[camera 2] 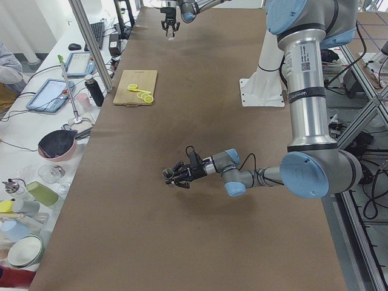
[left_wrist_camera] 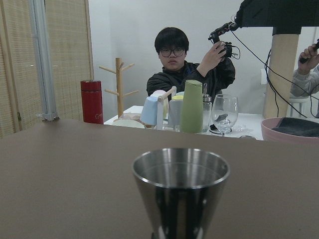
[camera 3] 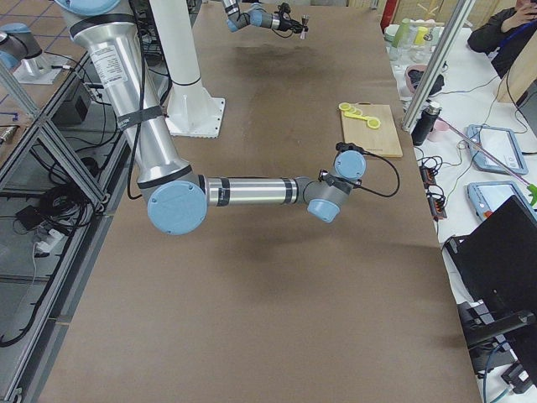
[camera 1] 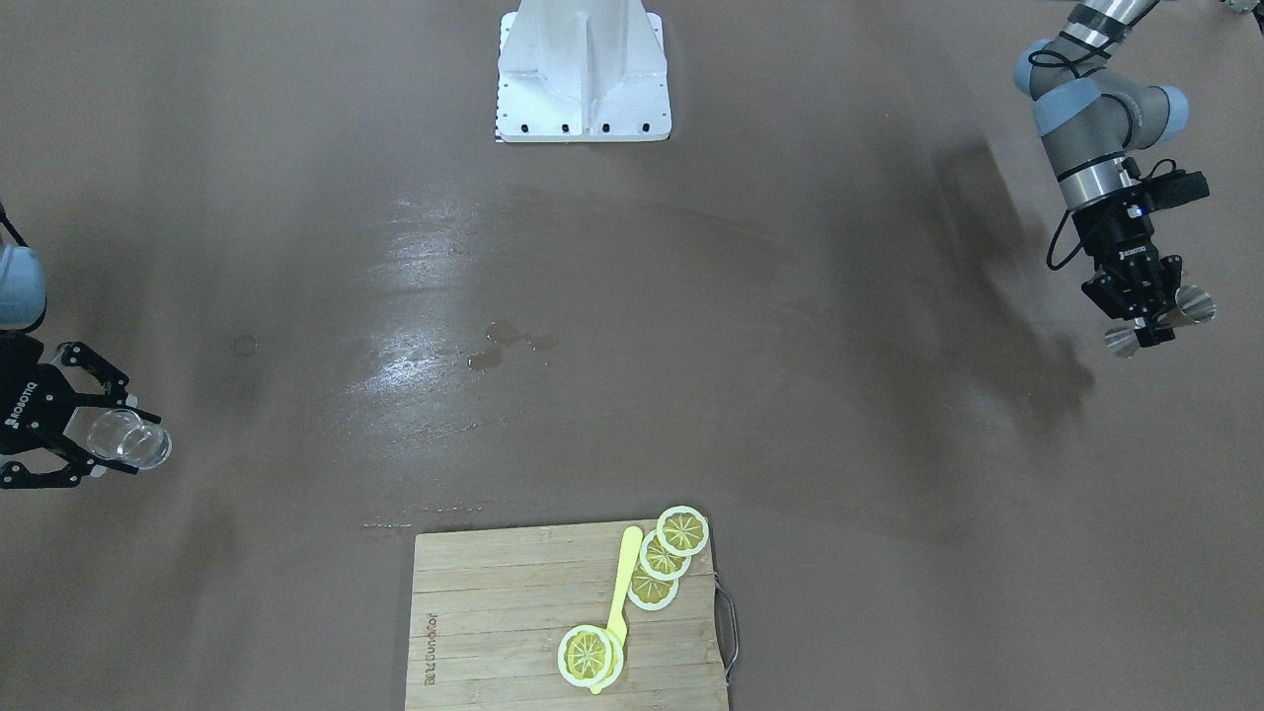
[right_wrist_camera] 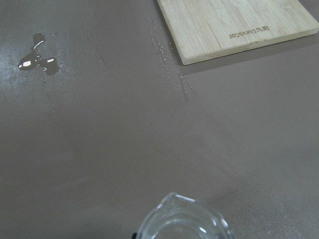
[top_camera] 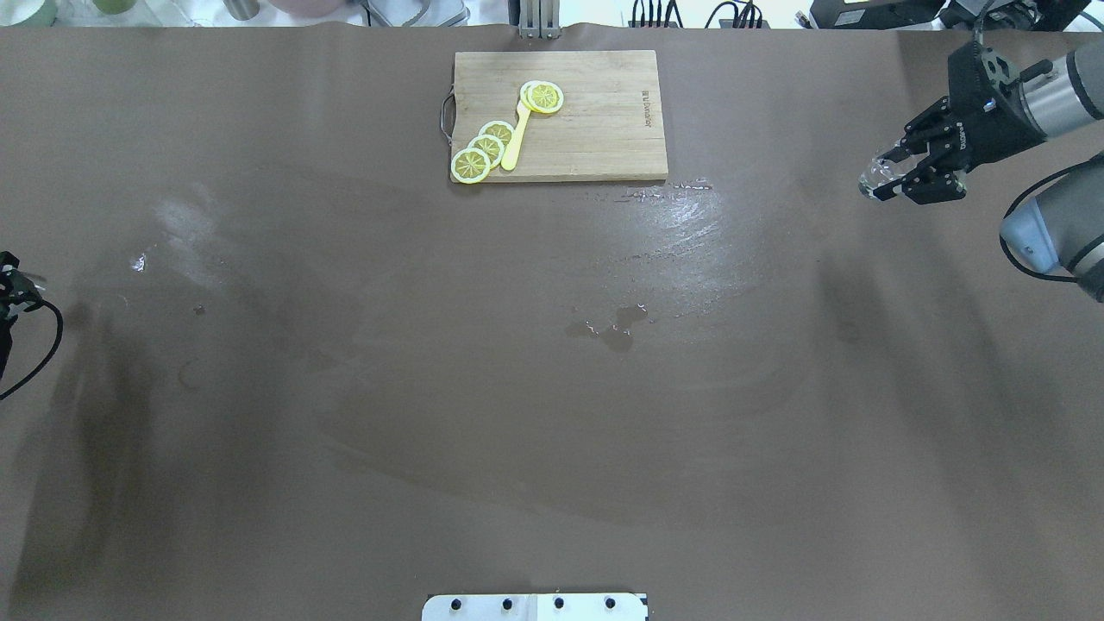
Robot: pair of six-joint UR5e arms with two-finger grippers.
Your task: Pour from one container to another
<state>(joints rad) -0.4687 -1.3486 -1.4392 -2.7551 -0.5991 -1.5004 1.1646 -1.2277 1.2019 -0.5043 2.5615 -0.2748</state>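
My left gripper is going to release the metal jigger upright on the bare table, a little nearer the wooden cutting board (camera 1: 1074,379).
The metal hourglass-shaped jigger (camera 1: 1193,306) is held at its waist by my left gripper (camera 1: 1150,324), shut on it above the table's left end. In the left wrist view the jigger (left_wrist_camera: 180,189) stands upright with its open cup on top. The small clear glass (camera 1: 143,444) sits in my right gripper (camera 1: 109,439), shut on it above the table's right end. From overhead, the glass (top_camera: 873,179) pokes out past the right gripper (top_camera: 897,172). Only the rim of the glass (right_wrist_camera: 184,224) shows in the right wrist view. The two containers are far apart.
A wooden cutting board (top_camera: 604,121) with lemon slices (top_camera: 483,151) and a yellow knife lies at the far middle edge. A small puddle (top_camera: 617,328) wets the table's centre. The robot base (camera 1: 583,74) stands at the near middle edge. Cups, bottles and people line the far side (left_wrist_camera: 174,64).
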